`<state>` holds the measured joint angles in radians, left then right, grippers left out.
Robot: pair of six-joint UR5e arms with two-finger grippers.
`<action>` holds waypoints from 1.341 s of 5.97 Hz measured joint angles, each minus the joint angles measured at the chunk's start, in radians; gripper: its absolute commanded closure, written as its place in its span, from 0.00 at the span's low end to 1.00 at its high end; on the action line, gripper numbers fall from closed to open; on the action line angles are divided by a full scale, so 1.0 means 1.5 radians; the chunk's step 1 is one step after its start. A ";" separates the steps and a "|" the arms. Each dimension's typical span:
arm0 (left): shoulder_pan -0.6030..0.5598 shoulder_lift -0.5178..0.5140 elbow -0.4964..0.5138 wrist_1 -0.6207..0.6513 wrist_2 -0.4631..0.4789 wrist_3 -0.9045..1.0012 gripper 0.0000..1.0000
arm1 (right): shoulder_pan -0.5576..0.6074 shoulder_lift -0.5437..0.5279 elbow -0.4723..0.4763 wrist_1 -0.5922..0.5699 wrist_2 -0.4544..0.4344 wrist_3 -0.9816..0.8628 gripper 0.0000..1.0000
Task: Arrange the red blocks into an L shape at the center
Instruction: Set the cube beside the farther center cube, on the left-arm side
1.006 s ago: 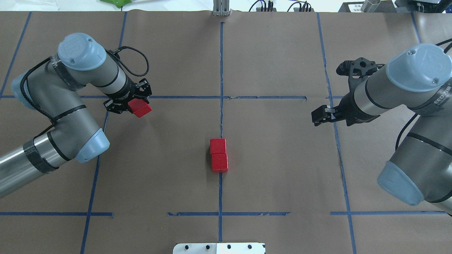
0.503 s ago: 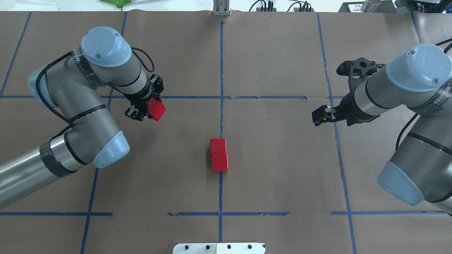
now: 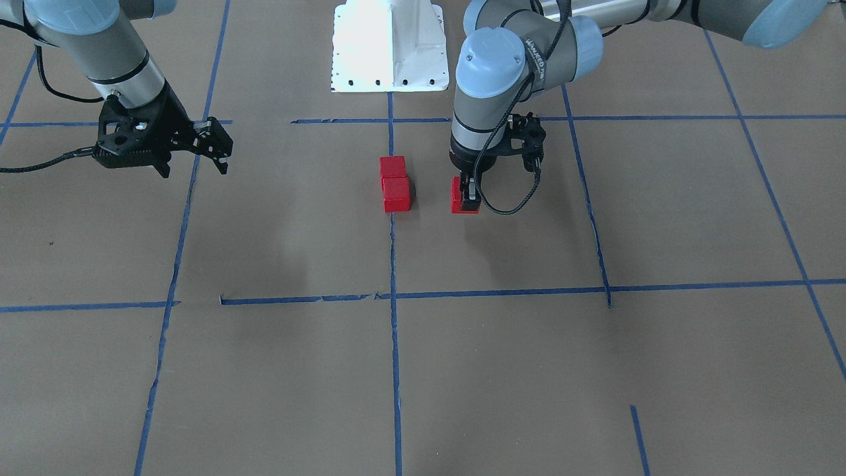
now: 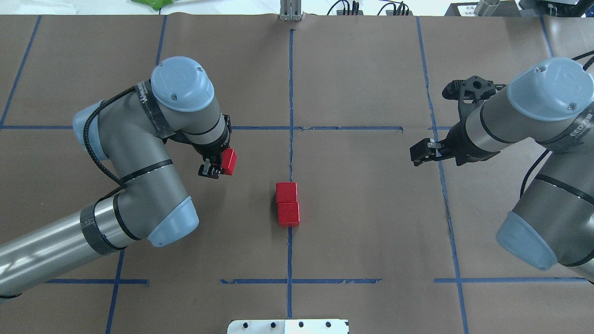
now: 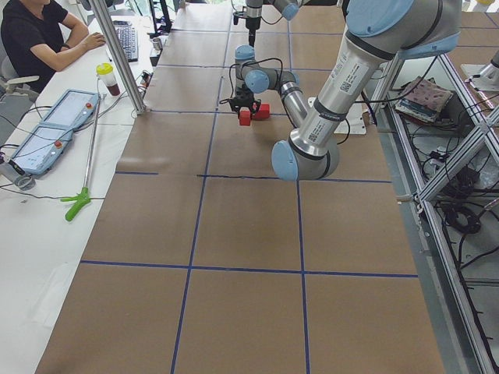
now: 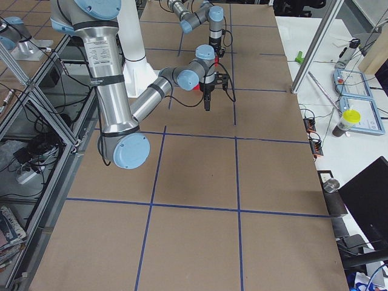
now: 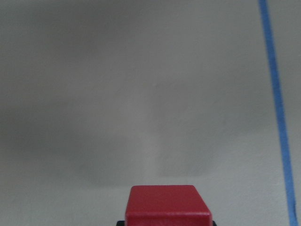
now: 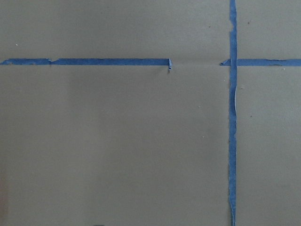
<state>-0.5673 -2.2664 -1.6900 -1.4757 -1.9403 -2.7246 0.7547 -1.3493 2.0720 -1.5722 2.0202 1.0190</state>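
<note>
I will use my left gripper to set its red block, now held above the brown paper, free beside the paired block that is farther from the white base plate (image 3: 423, 195).
Two red blocks (image 4: 286, 192) (image 4: 288, 214) lie touching in a short column on the vertical blue tape line (image 4: 291, 153) at the center. They also show in the front-facing view (image 3: 395, 185). My left gripper (image 4: 218, 164) is shut on the third red block (image 4: 228, 161) and holds it above the brown paper, to the left of the pair and apart from it. The held block shows in the front-facing view (image 3: 456, 195) and at the bottom of the left wrist view (image 7: 167, 205). My right gripper (image 4: 417, 154) hangs open and empty far to the right; it also shows in the front-facing view (image 3: 223, 155).
The brown paper carries a blue tape grid (image 4: 352, 128). The white robot base plate (image 4: 287, 326) sits at the near table edge. A person (image 5: 39, 31) sits at a side desk beyond the table. A green object (image 4: 153, 2) lies past the far edge.
My left arm has swung right and toward the center with the red block in its gripper, and the wrist has turned. The right arm and the two blocks on the table have not moved.
</note>
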 measured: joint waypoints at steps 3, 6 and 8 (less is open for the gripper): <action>0.038 0.000 0.019 -0.071 -0.001 -0.120 0.97 | 0.000 0.000 0.002 0.000 0.000 0.002 0.00; 0.059 -0.013 0.039 -0.080 0.003 -0.162 0.97 | -0.001 0.000 0.001 0.000 0.001 0.004 0.00; 0.061 -0.028 0.068 -0.094 0.008 -0.169 0.97 | -0.001 0.000 0.000 0.000 0.001 0.004 0.00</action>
<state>-0.4761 -2.3091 -1.5873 -1.6162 -1.9288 -2.9779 0.7538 -1.3499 2.0714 -1.5723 2.0215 1.0254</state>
